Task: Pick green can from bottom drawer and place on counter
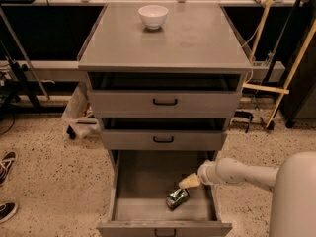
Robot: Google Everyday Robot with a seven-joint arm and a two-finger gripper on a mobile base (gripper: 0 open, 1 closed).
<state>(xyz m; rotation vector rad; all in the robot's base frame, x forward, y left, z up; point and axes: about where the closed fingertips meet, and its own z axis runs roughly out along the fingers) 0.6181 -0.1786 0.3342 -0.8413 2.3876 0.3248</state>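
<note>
Next, I grip the green can's upper end (182,192), nearest the fingers, in the open bottom drawer.
The green can (177,198) lies on its side on the grey floor of the open bottom drawer (143,181), toward the front right. My gripper (188,181) reaches in from the right on a white arm and hangs just above and behind the can, its tan fingertips close to the can's upper end. It is not holding the can. The counter (197,38) is the grey top of the cabinet, above the three drawers.
A white bowl (153,16) stands at the back of the counter. The two upper drawers (164,101) are slightly pulled out. A wooden frame (279,68) leans at the right. Shoes (7,163) lie on the speckled floor at the left.
</note>
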